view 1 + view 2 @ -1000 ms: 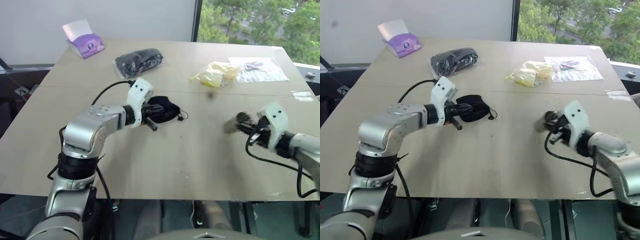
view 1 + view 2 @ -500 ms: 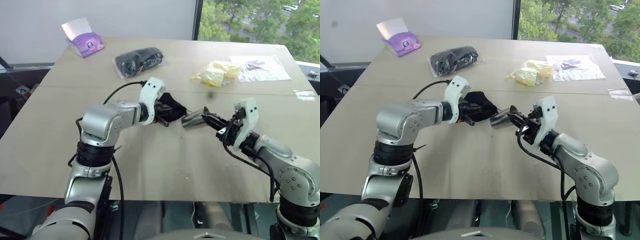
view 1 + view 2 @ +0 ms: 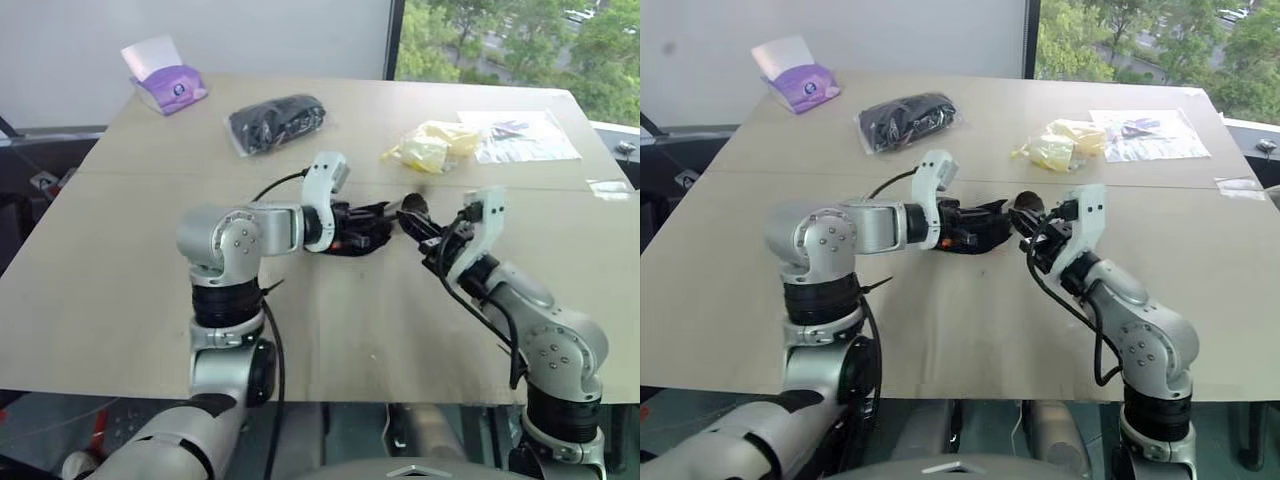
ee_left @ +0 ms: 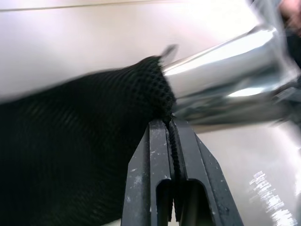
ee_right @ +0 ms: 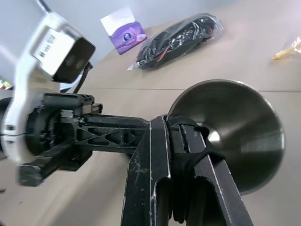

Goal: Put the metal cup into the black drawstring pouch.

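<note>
Next, my right gripper should move lower and open with nothing in it, near the metal cup that sits partly in the black drawstring pouch (image 3: 377, 230) held by my left gripper.
Above the middle of the table my left gripper (image 3: 378, 216) is shut on the rim of the black drawstring pouch (image 3: 362, 234), a black mesh bag hanging from its fingers. In the left wrist view the fingers (image 4: 157, 141) pinch the pouch's edge (image 4: 94, 141), and the metal cup (image 4: 225, 70) lies with its narrow end at the pouch's mouth. My right gripper (image 3: 420, 228) is shut on the cup's rim, holding the cup (image 3: 411, 208) tilted toward the pouch. The right wrist view looks into the cup's open mouth (image 5: 235, 127); how far the cup's base is inside the pouch is hidden.
At the back of the table are a purple tissue box (image 3: 165, 80), a black bundle in clear plastic (image 3: 278, 122), a yellow crumpled bag (image 3: 430, 148) and a clear flat bag (image 3: 520, 135). A seam (image 3: 150, 175) crosses the tabletop behind the grippers.
Both arms have swung inward: the left gripper carried the pouch to the right, and the right gripper brought the cup left and rolled it, so the cup now meets the pouch's mouth.
</note>
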